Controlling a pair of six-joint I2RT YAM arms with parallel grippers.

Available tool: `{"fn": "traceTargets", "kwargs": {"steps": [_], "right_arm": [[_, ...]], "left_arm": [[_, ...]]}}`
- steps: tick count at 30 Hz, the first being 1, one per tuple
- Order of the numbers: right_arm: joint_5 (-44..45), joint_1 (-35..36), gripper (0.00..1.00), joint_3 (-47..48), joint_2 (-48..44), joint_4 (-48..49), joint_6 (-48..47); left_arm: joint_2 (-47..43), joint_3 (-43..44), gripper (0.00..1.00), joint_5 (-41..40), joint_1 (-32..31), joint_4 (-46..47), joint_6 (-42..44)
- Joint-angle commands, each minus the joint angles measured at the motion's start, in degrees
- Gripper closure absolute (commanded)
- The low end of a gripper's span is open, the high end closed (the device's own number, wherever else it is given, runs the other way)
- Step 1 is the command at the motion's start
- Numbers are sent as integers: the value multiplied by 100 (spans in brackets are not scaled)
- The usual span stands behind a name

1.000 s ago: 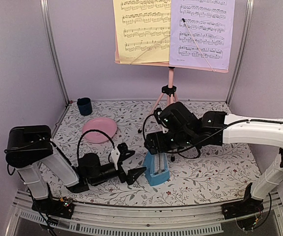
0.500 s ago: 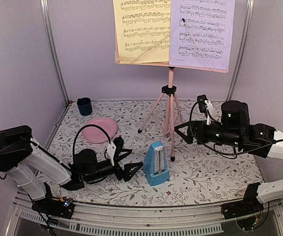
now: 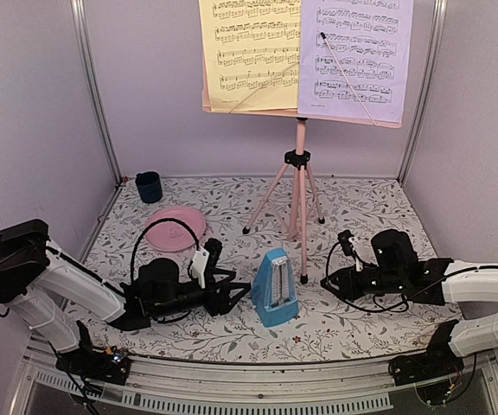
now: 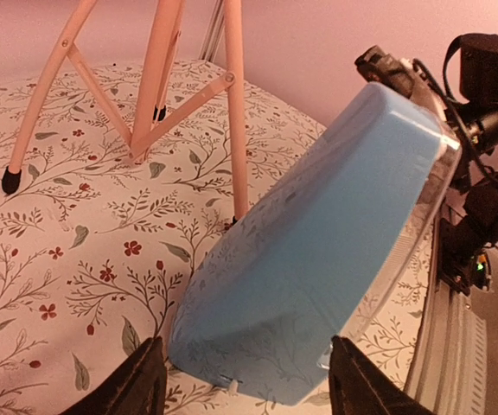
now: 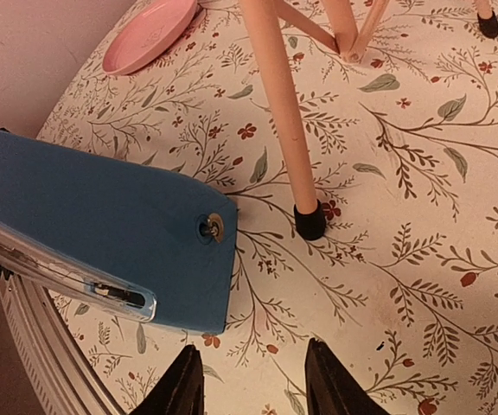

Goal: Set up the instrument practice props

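I should raise my left gripper, which sits low beside the metronome's wide base, and grip the metronome's narrow top (image 3: 275, 255) before lifting.
The pink tripod music stand (image 3: 301, 164) stands at the back centre. A yellow sheet (image 3: 249, 52) and a lavender sheet (image 3: 353, 56) rest side by side on its desk. The blue pyramid metronome (image 3: 275, 298) stands upright on the floral mat in front of the stand. My left gripper (image 3: 239, 296) lies low just left of it. In the left wrist view the metronome (image 4: 318, 251) fills the space ahead, and the left gripper (image 4: 249, 387) is open, its jaws either side of the base without touching. My right gripper (image 3: 327, 282) sits low to the metronome's right, open and empty (image 5: 253, 380).
A round pink plate (image 3: 175, 227) lies left of centre and a dark blue cup (image 3: 149, 186) stands in the back left corner. One stand leg (image 5: 279, 104) ends in a black foot just ahead of my right gripper. Walls close in on three sides.
My right arm swung away from above the metronome to the right and dropped low to the mat. Both sets of jaws have narrowed. My left gripper stayed close to the metronome.
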Motion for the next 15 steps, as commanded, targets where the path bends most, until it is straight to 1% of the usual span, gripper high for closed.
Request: {"fn": "traceTargets", "kwargs": {"steps": [1,6,10,12,15], "right_arm": [[-195,-30,61,-220,536,1167,-182],[-396,-28,67,-347,1557,2316,-284],[-823,-26,73,-419,2362,3193,-197],[-1003,28,75,-493,2621,3577,-121],[-1048,236,76,-527,2865,3876,-95]], "left_arm": [[-69,53,37,13,4,-94,-362],[-34,30,39,-11,19,-145,-522],[-17,63,39,38,91,-234,-620],[-24,70,39,54,126,-247,-656],[-56,46,39,59,189,-212,-750]]}}
